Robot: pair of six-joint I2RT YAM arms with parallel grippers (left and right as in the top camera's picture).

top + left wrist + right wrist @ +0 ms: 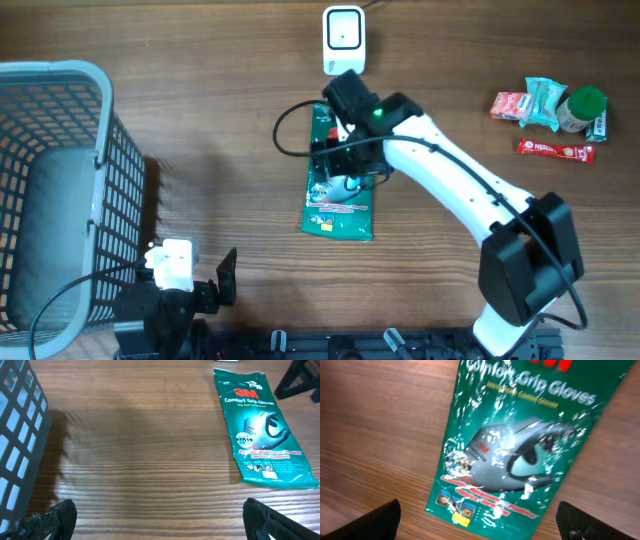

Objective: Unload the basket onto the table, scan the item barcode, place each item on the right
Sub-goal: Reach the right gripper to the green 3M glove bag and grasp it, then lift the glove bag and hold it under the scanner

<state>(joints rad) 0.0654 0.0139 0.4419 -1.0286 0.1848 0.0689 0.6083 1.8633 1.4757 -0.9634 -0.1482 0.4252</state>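
The green glove packet will be gripped at its middle by my right gripper, which will pinch it at the printed grey glove (338, 186) (507, 450) under the big white words.
The item is a green 3M glove packet (340, 208) lying flat on the wooden table, printed side up; no barcode shows on that face. A white scanner (343, 38) stands at the far edge, just beyond the packet. My right gripper (346, 160) hovers over the packet's upper half. In the right wrist view the right gripper (480, 521) is open, its fingers wide either side of the packet (520, 445) and apart from it. My left gripper (160, 519) is open over bare wood near the front edge, well short of the packet (262, 425).
A grey mesh basket (100, 150) fills the left side, close to the left arm (170, 300). Several small snack packets and a green-lidded tub (555, 112) lie at the far right. A black cable (285, 130) loops beside the packet.
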